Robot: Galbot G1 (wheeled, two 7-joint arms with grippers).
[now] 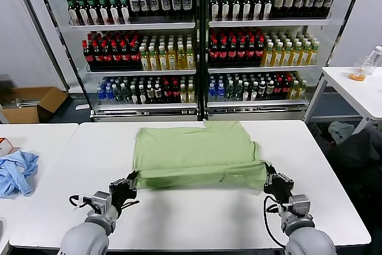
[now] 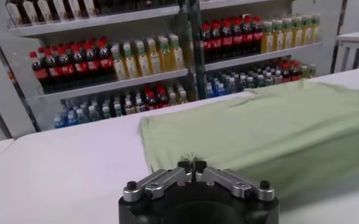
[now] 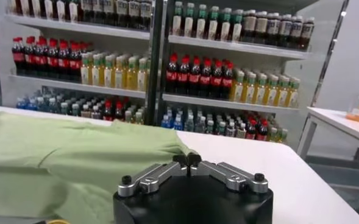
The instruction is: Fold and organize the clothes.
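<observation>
I will lay the held side down with both grippers, take the near corners (image 1: 145, 184) and pull the T-shirt closer, as its far edge lies by the table's far side.
The clothes are one light green T-shirt (image 1: 197, 153), spread across the middle of the white table (image 1: 197, 219) with its plain side up. My left gripper (image 1: 126, 183) is at the shirt's near left corner, shut on a pinch of the fabric edge (image 2: 192, 159). My right gripper (image 1: 270, 178) is at the near right corner, shut on the cloth there (image 3: 167, 149). The near hem hangs slightly raised between the two grippers. In the wrist views each gripper, left (image 2: 192, 165) and right (image 3: 186, 159), has its fingertips pressed together at the shirt's border.
A light blue garment (image 1: 15, 171) lies on the neighbouring table to the left. Shelves of bottles (image 1: 197, 40) stand behind the table. A cardboard box (image 1: 30, 103) sits on the floor at the left, and another white table (image 1: 358, 91) stands at the right.
</observation>
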